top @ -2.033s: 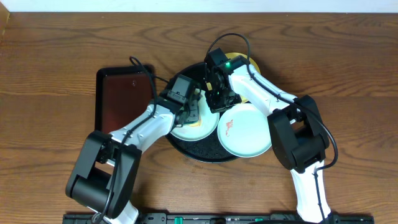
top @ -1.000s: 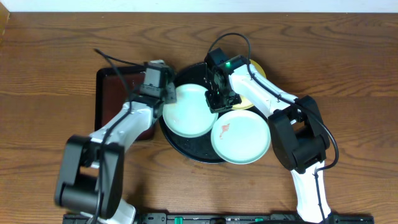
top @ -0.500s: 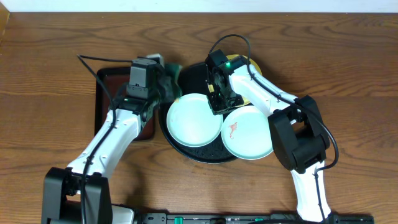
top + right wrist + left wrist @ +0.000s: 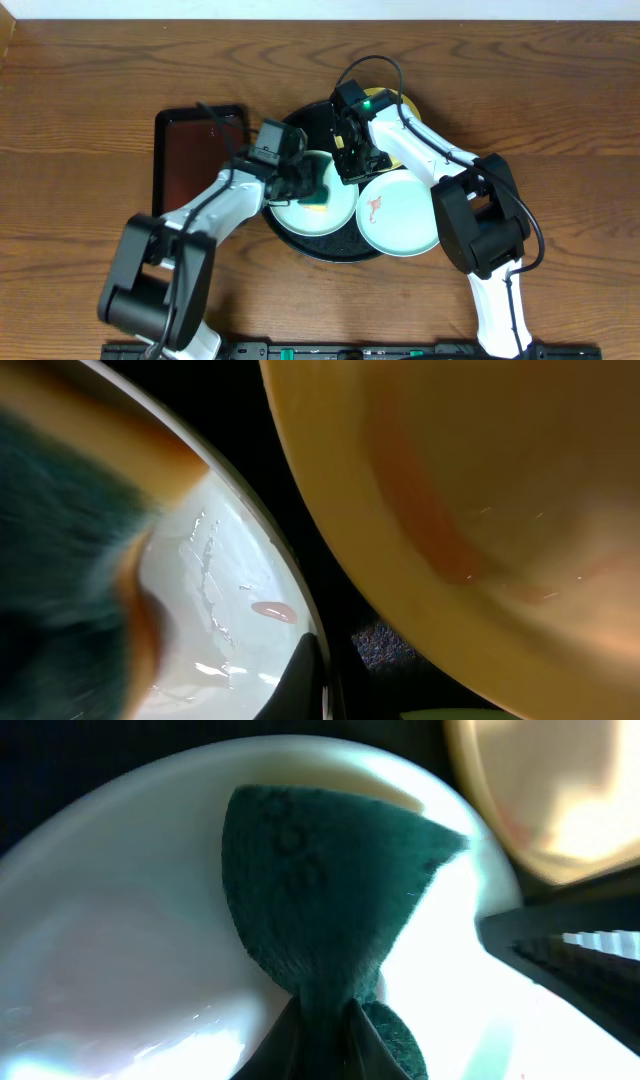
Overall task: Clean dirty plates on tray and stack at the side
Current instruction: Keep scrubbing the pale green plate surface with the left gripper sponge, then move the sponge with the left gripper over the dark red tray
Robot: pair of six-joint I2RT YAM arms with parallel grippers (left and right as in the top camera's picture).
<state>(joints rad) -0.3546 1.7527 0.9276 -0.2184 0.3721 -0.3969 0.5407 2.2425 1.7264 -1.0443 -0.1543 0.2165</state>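
Note:
Next, I release the dark green sponge from my left gripper in the middle of the rectangular reddish-brown tray [image 4: 211, 177].
The black round tray [image 4: 320, 250] holds two mint-blue plates. The left plate [image 4: 335, 205] lies under my left gripper [image 4: 305, 180], which is shut on a dark green sponge [image 4: 320, 880] pressed onto this plate [image 4: 120, 920]. My right gripper [image 4: 350, 165] is shut on the same plate's far rim [image 4: 230, 580], where a small red smear [image 4: 272, 612] shows. The right mint plate [image 4: 400, 215] has a red-orange smear. The yellow plate [image 4: 408, 104] is mostly hidden behind my right arm; it shows in the right wrist view [image 4: 480, 490].
A rectangular dark reddish-brown tray [image 4: 190, 160] lies left of the black tray, partly under my left arm. Brown wooden table [image 4: 560, 120] surrounds both. The right mint plate overhangs the black tray's right rim.
My left gripper has swung from the black tray's back-left edge onto the left mint plate with the sponge. My right gripper has stayed on the plate's rim.

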